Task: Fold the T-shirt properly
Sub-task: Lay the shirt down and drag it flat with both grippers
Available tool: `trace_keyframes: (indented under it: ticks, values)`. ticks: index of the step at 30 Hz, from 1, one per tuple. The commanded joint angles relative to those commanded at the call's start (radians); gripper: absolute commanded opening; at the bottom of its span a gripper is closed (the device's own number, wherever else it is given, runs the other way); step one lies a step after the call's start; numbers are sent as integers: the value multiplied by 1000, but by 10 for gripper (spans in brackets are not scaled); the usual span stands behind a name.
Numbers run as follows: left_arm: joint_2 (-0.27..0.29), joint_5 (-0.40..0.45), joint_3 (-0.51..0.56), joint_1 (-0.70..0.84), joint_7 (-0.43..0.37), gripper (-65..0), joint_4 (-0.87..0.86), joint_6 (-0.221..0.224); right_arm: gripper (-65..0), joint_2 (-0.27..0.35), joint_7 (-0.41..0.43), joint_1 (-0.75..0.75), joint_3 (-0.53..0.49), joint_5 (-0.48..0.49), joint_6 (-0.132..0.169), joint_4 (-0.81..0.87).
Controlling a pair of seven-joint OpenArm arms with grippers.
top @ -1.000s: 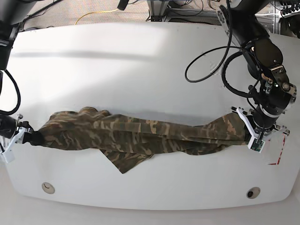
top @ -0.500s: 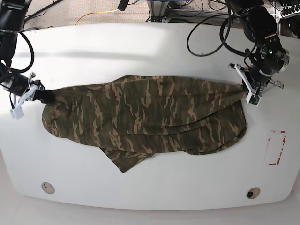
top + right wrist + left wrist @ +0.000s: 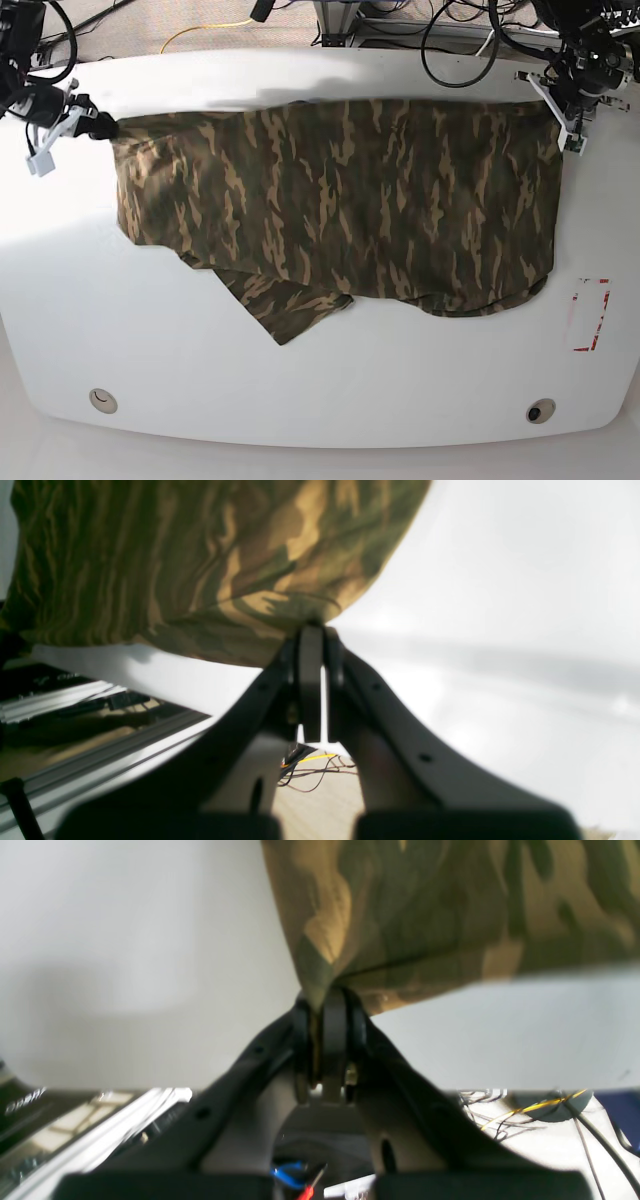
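My right gripper holds the T-shirt's corner over the table's near half, but the cloth [image 3: 145, 183] will slip out of its closed fingers as it lifts next, and will drop toward my base.
The camouflage T-shirt [image 3: 340, 200] hangs stretched wide over the far half of the white table [image 3: 320, 390], its lower edge and a sleeve flap [image 3: 290, 310] trailing toward the middle. My left gripper [image 3: 553, 108] is shut on the T-shirt's far right corner; in the left wrist view its fingers [image 3: 334, 1030] pinch a bunched cloth corner [image 3: 315, 975]. Over at the far left, my right gripper [image 3: 100, 128] is shut on the other corner, and the right wrist view shows cloth [image 3: 210, 565] fanning out from its fingers [image 3: 311, 680].
A red-outlined rectangle mark [image 3: 588, 315] lies near the table's right edge. Two round holes [image 3: 102, 400] [image 3: 540, 411] sit near the front edge. Cables and a yellow cord [image 3: 205, 30] lie on the floor beyond the far edge.
Both grippers have carried the shirt's corners away from the front toward the far edge and farther apart. The shirt went from a bunched strip to a broad spread sheet.
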Motion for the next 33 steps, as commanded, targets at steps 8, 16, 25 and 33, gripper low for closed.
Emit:
trace_keyframes:
  ticks: [8, 16, 25, 33]
  values:
    - [0, -3, 2, -17, -3, -650, 2, 0, -650, -40, 0, 18, 0, -6, 0, 49]
    - [0, 3, 20, -196, 0, -650, -3, 0, -650, -37, 0, 137, -2, -9, 0, 41]
    - [0, 5, 149, -414, 6, -650, -9, 0, -650, -37, 0, 362, -21, -141, 8, 23]
    - [0, 5, 218, -603, 21, -650, -9, 0, -650, 31, -12, 555, -114, -153, 8, -80]
